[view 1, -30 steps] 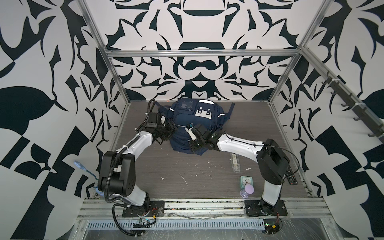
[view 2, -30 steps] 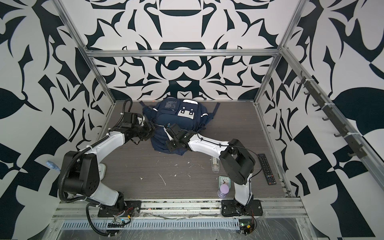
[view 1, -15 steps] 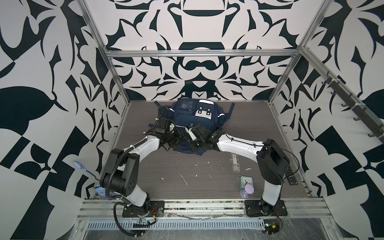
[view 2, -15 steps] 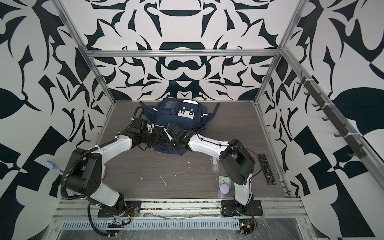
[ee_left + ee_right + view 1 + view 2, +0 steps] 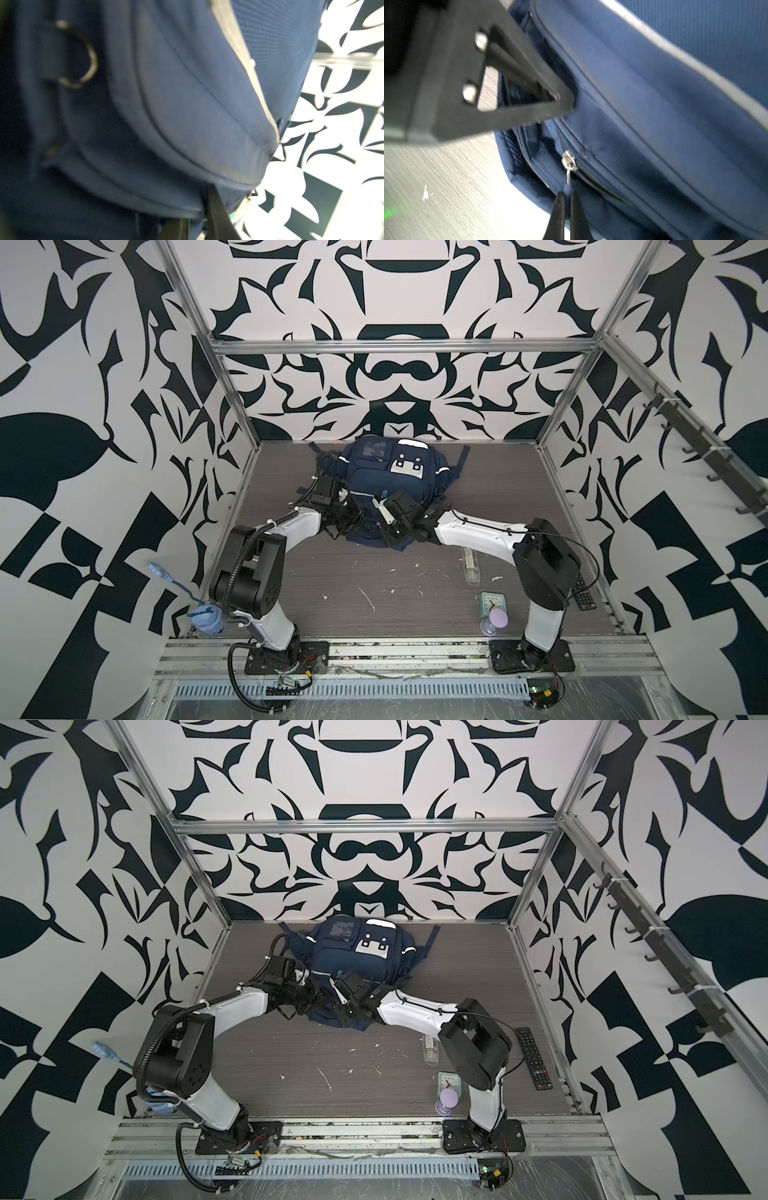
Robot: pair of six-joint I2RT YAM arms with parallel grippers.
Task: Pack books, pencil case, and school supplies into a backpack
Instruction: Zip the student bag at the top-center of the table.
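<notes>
My right gripper will let go of the blue tab at the backpack's side edge (image 5: 426, 490), close to the lower corner of the white patch.
The navy backpack (image 5: 390, 485) (image 5: 357, 961) lies at the back middle of the table. My right gripper (image 5: 386, 530) (image 5: 566, 194) is shut on the blue tab of a silver zipper pull (image 5: 568, 164) at the backpack's near edge. My left gripper (image 5: 351, 516) (image 5: 195, 224) is shut on the backpack's fabric at its near left edge. One of the left gripper's black fingers (image 5: 529, 99) presses the fabric beside the zipper. The school supplies, a clear packet (image 5: 470, 568) (image 5: 430, 1050), lie on the table by the right arm. The books and pencil case are out of view.
A mint-green clock (image 5: 491, 600) and a purple hourglass-shaped thing (image 5: 496, 620) stand near the right arm's base. A black remote (image 5: 534, 1058) lies at the right edge. A blue object (image 5: 205, 618) sits by the left arm's base. White scraps dot the tabletop (image 5: 365, 597).
My left gripper swung in from the backpack's left side to its near left edge and shut on the fabric. The right gripper kept its hold on the zipper pull.
</notes>
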